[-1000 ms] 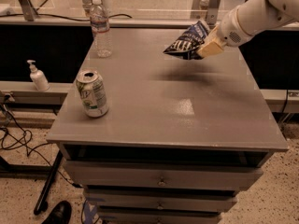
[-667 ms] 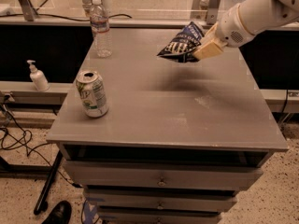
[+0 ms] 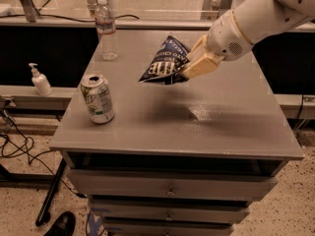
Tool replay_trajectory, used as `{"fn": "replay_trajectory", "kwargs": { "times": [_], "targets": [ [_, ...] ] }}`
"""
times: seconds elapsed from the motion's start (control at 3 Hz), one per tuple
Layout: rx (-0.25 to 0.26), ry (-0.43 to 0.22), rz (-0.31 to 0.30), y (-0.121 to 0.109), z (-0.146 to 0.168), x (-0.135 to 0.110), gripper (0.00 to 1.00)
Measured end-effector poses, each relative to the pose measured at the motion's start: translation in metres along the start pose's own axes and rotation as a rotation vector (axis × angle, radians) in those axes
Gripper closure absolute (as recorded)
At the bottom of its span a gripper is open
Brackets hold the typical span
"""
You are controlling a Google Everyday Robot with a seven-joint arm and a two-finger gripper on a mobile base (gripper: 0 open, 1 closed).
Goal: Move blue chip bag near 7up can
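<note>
I should release the blue chip bag from my gripper on the grey table's front part (image 3: 118, 113), beside the 7up can. The bag now hangs above the table's middle.
The 7up can (image 3: 98, 98), silver and green with a silver top, stands upright near the front left of the grey table (image 3: 231, 127). The blue chip bag (image 3: 165, 63), dark navy with white lettering, hangs in the air above the middle of the table, to the right of the can and apart from it. My gripper (image 3: 189, 67) comes in from the upper right on a white arm and is shut on the bag's right end, holding it clear of the tabletop.
A clear plastic water bottle (image 3: 106, 29) stands at the table's back left. A white pump bottle (image 3: 39, 80) sits on a ledge to the left. Drawers (image 3: 170, 188) run below the tabletop. Cables and a black shoe (image 3: 59, 224) lie on the floor.
My gripper has carried the blue chip bag leftward and toward the front, from the back right toward the middle of the table, closer to the can. The can and bottle have not moved.
</note>
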State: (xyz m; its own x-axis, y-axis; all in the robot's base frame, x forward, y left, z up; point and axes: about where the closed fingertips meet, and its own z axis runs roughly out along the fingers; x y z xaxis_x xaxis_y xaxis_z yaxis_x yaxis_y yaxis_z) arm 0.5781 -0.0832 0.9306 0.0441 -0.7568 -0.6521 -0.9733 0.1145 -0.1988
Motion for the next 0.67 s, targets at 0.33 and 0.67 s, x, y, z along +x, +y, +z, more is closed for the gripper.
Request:
{"fn": "replay_trajectory", "kwargs": {
  "times": [0.33,0.67],
  "targets": [
    [-0.104,-0.023,-0.05,0.035,0.024,-0.019,1.0],
    [-0.194,-0.046,-0.076,0.064,0.049,-0.033,1.0]
  ]
}}
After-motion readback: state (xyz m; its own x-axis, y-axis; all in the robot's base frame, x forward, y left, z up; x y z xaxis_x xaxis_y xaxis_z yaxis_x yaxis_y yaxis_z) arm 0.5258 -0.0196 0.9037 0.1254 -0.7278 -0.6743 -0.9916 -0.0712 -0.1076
